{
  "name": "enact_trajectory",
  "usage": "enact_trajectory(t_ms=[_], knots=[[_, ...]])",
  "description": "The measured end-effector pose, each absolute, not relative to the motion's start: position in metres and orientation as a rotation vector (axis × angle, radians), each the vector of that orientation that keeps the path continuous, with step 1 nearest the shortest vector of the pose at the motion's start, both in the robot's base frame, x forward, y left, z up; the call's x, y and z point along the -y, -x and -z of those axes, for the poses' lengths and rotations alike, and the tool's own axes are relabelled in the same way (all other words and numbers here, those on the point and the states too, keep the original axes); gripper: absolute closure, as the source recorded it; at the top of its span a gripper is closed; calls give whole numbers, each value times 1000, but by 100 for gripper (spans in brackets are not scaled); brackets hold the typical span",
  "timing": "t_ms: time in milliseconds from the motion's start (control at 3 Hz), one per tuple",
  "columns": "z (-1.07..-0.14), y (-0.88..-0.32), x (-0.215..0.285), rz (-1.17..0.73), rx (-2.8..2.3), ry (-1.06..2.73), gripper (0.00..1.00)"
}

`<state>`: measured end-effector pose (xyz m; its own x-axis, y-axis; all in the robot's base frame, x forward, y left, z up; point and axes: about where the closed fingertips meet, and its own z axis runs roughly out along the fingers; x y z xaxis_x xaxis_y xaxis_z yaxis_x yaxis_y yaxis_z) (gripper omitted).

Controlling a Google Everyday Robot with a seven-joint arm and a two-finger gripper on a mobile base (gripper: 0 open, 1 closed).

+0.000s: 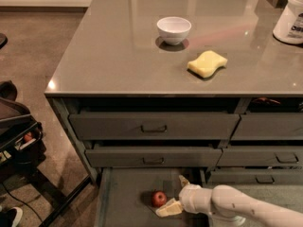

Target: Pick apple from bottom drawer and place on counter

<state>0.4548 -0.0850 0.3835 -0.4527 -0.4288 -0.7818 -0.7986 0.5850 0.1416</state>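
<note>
The apple lies within my reach in the open bottom drawer. So my gripper should next go to the red apple's middle (159, 198) and close there.
The small red apple (158, 198) lies on the flat grey floor of the open bottom drawer (125, 197), below the two handle-fronted drawers. My gripper (171, 196) reaches into the drawer from the right on a white arm. It is open, with one cream finger (169, 208) low beside the apple and the other (183, 180) further back. The apple sits just left of the gap, close to the lower fingertip. The glossy grey-brown counter (118, 56) tops the cabinet.
On the counter stand a white bowl (173, 30), a yellow sponge (207, 63) and a white container (291, 20) at the far right. Closed drawers (154, 126) sit above the open one. A dark cart (16, 136) stands on the floor at left.
</note>
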Motion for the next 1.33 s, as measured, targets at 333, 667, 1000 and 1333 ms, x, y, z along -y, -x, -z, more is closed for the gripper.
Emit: enact_trajectory(t_ms=[333, 667, 1000, 1333], knots=[[-323, -481, 78, -609, -2078, 895, 0], [-264, -505, 68, -649, -2093, 831, 0], [-249, -518, 74, -645, -2100, 787, 0], [-236, -514, 65, -613, -2110, 771, 0]])
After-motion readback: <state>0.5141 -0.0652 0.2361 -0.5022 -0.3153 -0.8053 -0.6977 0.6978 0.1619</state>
